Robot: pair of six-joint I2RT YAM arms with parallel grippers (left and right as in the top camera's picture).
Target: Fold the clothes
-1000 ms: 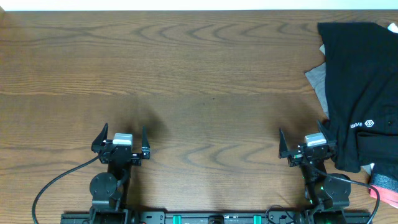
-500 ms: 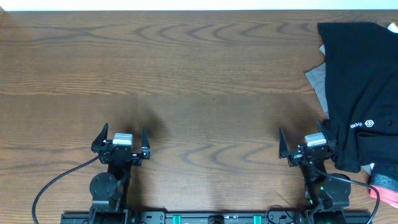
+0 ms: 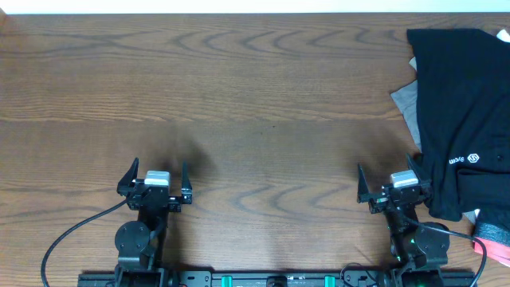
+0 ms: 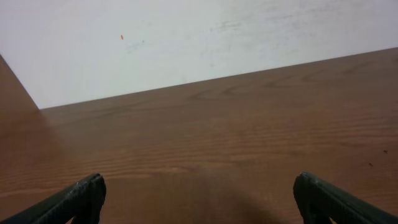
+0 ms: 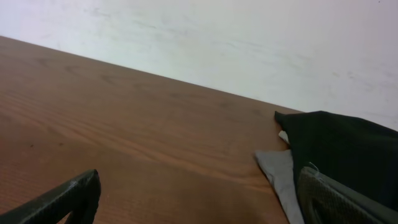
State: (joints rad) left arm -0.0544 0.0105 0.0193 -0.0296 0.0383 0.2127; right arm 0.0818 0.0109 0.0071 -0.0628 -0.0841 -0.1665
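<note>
My right gripper will go next to the black garment's inner edge (image 3: 431, 175), beside the garment's white lettering and facing the middle of the table, and close there.
A plain black garment (image 3: 466, 112) with small white lettering and a round white emblem (image 3: 472, 159) lies on a pile at the table's right edge. A grey garment (image 3: 408, 102) sticks out from under its left side. The black garment (image 5: 342, 149) and the grey one (image 5: 278, 173) also show in the right wrist view. My right gripper (image 3: 387, 182) is open and empty at the front right, its right finger close to the black garment's lower left edge. My left gripper (image 3: 156, 178) is open and empty at the front left, far from the clothes.
A pink and white item (image 3: 494, 233) lies at the front right corner below the black garment. The wooden table (image 3: 239, 96) stretches between both arms and a white wall (image 4: 186, 37) stands behind its far edge. Black cables (image 3: 72, 231) trail near the left arm's base.
</note>
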